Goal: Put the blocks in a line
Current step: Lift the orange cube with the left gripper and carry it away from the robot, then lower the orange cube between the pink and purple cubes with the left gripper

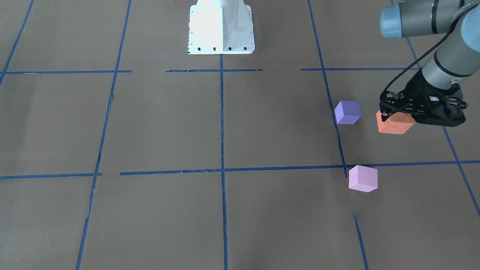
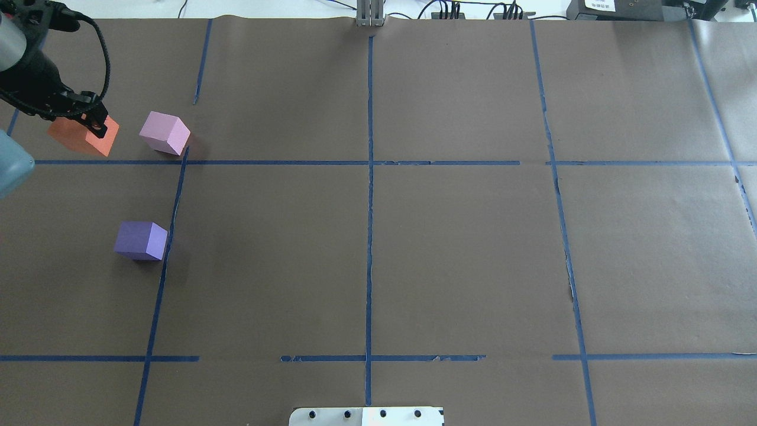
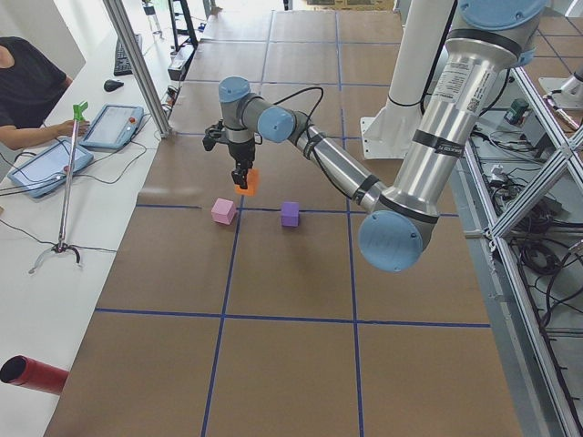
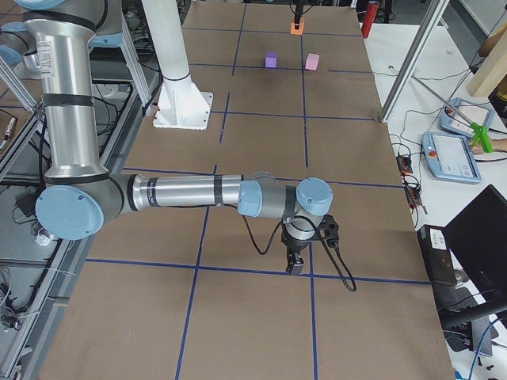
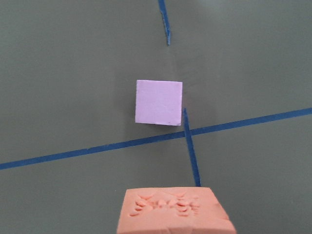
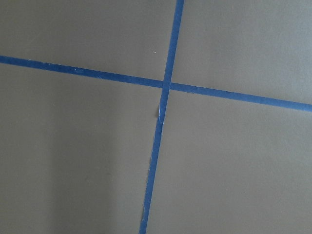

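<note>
The orange block will go down between the violet-blue block and the pale pink block (image 1: 355,143) (image 5: 168,173) from my left gripper.
My left gripper (image 1: 390,112) is shut on the orange block (image 1: 394,125) and holds it above the table; both also show in the overhead view, the gripper (image 2: 89,117) and the block (image 2: 83,137). The left wrist view shows the orange block (image 5: 175,212) at the bottom edge. The pale pink block (image 1: 363,179) (image 2: 165,133) (image 5: 159,102) lies on the table just beyond it. The violet-blue block (image 1: 347,112) (image 2: 141,240) lies closer to the robot. My right gripper (image 4: 297,267) hangs over a tape crossing far from the blocks; I cannot tell if it is open or shut.
Blue tape lines (image 2: 369,207) grid the brown table. The white robot base (image 1: 221,28) stands at the middle of my edge. A red cylinder (image 3: 32,375) lies on the operators' side table, beside a metal post (image 3: 137,64).
</note>
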`<state>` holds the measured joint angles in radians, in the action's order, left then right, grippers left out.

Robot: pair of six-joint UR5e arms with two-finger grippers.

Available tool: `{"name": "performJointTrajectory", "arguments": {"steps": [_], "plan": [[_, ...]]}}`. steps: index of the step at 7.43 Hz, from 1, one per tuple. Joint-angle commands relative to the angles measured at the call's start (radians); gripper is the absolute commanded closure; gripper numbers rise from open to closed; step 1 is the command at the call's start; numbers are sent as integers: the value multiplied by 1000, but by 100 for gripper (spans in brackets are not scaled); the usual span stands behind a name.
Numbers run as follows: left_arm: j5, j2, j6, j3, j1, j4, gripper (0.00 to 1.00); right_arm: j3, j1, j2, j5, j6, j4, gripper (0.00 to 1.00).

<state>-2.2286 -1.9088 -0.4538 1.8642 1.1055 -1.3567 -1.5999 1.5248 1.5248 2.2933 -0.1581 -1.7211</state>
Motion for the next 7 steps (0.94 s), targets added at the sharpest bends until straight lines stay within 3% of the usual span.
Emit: {"name": "performJointTrajectory", "arguments": {"steps": [1,5,7], "plan": [[-59,5,1,-66,-3,-10,91,0,0,0,0,-1,0,0],[-60,-6,-103,-230,-73,-243,95,0,0,0,0,0,0,0],[-60,-6,-121,-263,-107,-286,96,0,0,0,0,0,2,0]]}}
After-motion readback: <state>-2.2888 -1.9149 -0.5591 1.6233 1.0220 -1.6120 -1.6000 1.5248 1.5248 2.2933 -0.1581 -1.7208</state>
